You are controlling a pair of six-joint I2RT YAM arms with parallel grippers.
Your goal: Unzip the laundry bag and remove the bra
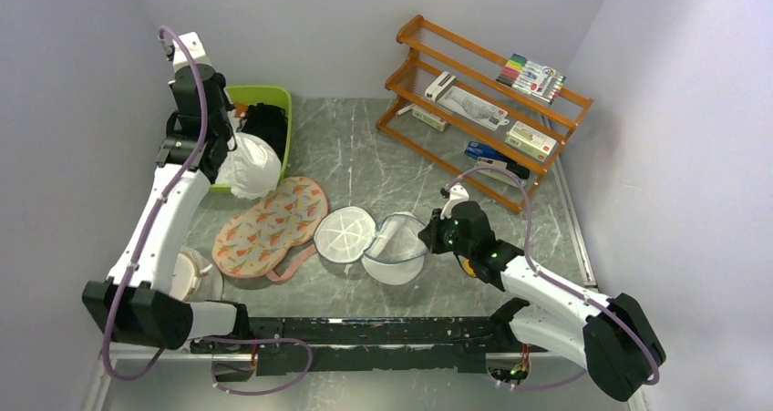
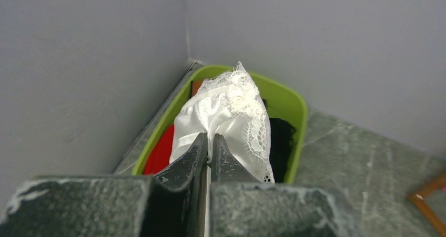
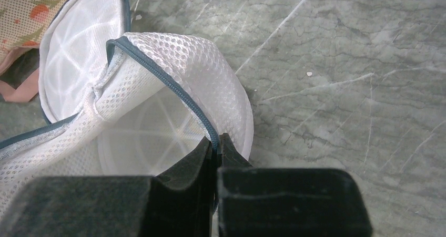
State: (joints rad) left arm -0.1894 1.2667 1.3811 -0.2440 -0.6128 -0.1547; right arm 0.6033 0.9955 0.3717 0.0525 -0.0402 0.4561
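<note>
I need to let go of the white satin cloth, which is held above the bin now, with my left gripper in the green bin (image 1: 242, 145) (image 2: 229, 161), between the red cloth and the black garment.
The laundry bag (image 1: 345, 235) lies open on the table centre, its two white mesh halves side by side. My right gripper (image 1: 430, 233) is shut on the dark zipper rim of the right half (image 3: 173, 63), with the jaws (image 3: 216, 142) pinching the zipper tape. My left gripper (image 1: 221, 154) is at the far left, shut on a white satin cloth with lace trim (image 2: 226, 105), holding it above the green bin (image 2: 294, 105). A black garment, the bra (image 1: 264, 124), lies in that bin; in the left wrist view it (image 2: 281, 137) shows behind the white cloth.
A red cloth (image 2: 160, 153) lies in the green bin (image 1: 273, 94). A flat floral pad with pink edging (image 1: 269, 224) lies left of the bag. A wooden rack (image 1: 483, 110) with boxes and markers stands at the back right. A round white object (image 1: 191, 274) sits under the left arm.
</note>
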